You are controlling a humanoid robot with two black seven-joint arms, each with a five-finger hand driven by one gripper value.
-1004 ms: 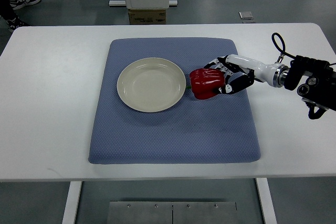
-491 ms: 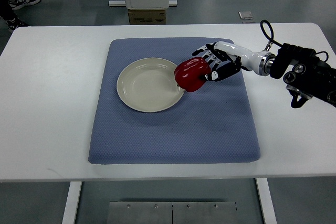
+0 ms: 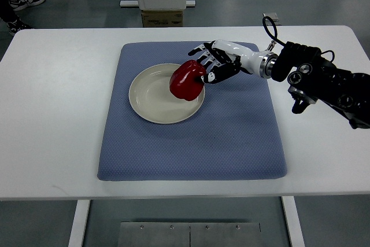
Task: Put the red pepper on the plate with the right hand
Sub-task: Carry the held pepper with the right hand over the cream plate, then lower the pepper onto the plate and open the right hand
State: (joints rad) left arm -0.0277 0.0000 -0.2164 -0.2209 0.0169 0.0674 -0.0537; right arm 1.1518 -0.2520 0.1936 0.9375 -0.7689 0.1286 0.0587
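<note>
My right gripper has the red pepper. It will release the pepper on the middle of the cream plate [image 3: 163,93].
The red pepper [image 3: 186,80] is held over the right part of the cream plate [image 3: 151,95], which lies on the blue mat. My right hand [image 3: 207,69] reaches in from the right and is shut on the pepper from its right side, fingers wrapped around it. Whether the pepper touches the plate cannot be told from above. The left arm does not show.
The blue mat [image 3: 231,137] covers the middle of the white table [image 3: 52,102]. The black forearm [image 3: 324,79] stretches over the table's right side. A cardboard box [image 3: 162,18] and a white machine base stand beyond the far edge. Shoes of a person [image 3: 17,10] show at top left.
My right hand has carried the pepper leftward, from the mat right of the plate to above the plate's right part. The forearm followed further in over the table.
</note>
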